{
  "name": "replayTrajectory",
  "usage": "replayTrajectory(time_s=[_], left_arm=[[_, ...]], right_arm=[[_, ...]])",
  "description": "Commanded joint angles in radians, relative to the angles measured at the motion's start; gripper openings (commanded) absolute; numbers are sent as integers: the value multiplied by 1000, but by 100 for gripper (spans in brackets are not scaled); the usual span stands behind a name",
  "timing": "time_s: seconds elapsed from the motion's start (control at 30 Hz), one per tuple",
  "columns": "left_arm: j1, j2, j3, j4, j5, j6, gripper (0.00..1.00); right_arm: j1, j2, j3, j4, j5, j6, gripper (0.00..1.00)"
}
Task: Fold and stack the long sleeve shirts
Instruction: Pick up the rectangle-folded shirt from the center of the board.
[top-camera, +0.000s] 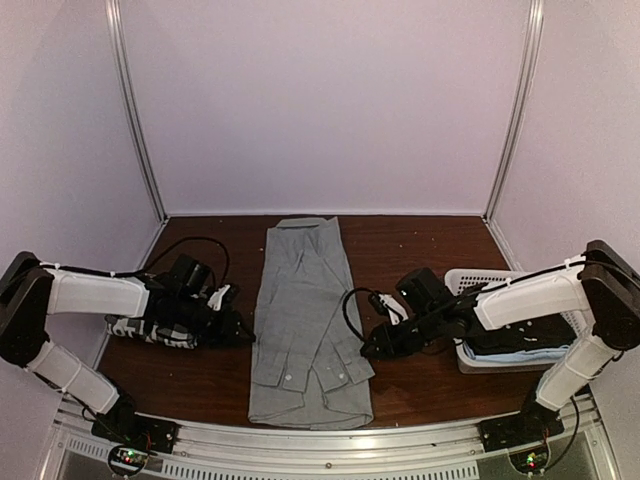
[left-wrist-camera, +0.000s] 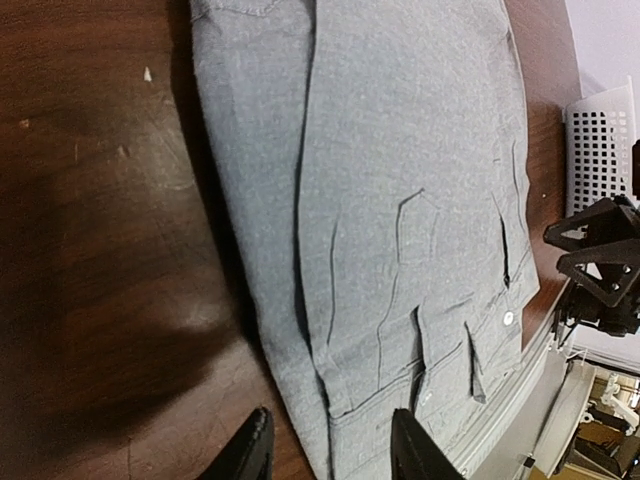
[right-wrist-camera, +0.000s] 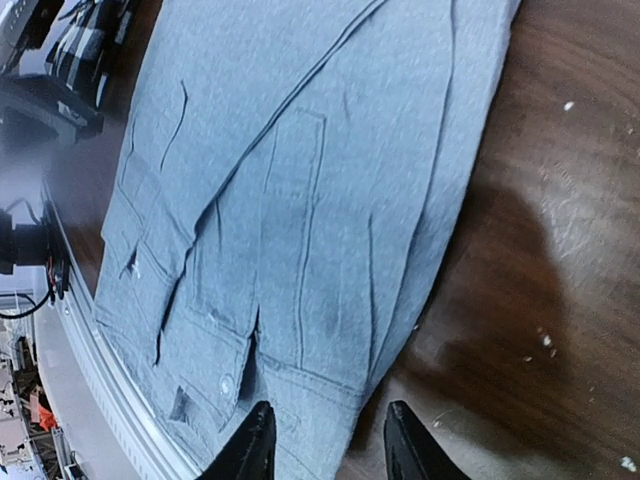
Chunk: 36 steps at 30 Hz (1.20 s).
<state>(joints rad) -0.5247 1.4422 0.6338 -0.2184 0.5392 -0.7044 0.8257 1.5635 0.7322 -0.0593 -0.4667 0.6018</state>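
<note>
My right gripper, too far from the grey shirt's hem, should move closer and pinch the shirt's side at the sleeve's cuff (top-camera: 367, 375) before the fold.
The grey shirt (top-camera: 305, 320) lies as a long narrow strip down the table's middle, sleeves folded in, cuffs near the front edge. It fills the left wrist view (left-wrist-camera: 400, 200) and the right wrist view (right-wrist-camera: 300, 180). My left gripper (top-camera: 243, 334) is open at the shirt's left edge, its jaws straddling that edge (left-wrist-camera: 330, 450). My right gripper (top-camera: 368, 347) is open at the shirt's right edge, jaws over the hem (right-wrist-camera: 325, 445). The checked shirt (top-camera: 150, 330) lies folded at the left under my left arm; it also shows in the right wrist view (right-wrist-camera: 85, 40).
A white perforated basket (top-camera: 510, 345) with pale blue cloth in it stands at the right under my right arm; its wall shows in the left wrist view (left-wrist-camera: 595, 140). The metal front rail (top-camera: 320, 435) runs just below the shirt's cuffs.
</note>
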Motion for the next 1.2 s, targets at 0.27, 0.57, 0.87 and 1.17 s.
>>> replayTrajectory(time_s=[0.27, 0.57, 0.87, 1.17], left_arm=[[-1, -51, -13, -29, 8, -9, 41], [-1, -55, -18, -46, 8, 6, 40], [-1, -63, -24, -48, 28, 13, 41], [-7, -63, -76, -48, 61, 8, 42]], right_arm=[[78, -26, -46, -43, 9, 46, 31], [100, -26, -24, -69, -26, 59, 14], [121, -22, 6, -95, -90, 61, 10], [122, -12, -14, -112, -39, 62, 23]])
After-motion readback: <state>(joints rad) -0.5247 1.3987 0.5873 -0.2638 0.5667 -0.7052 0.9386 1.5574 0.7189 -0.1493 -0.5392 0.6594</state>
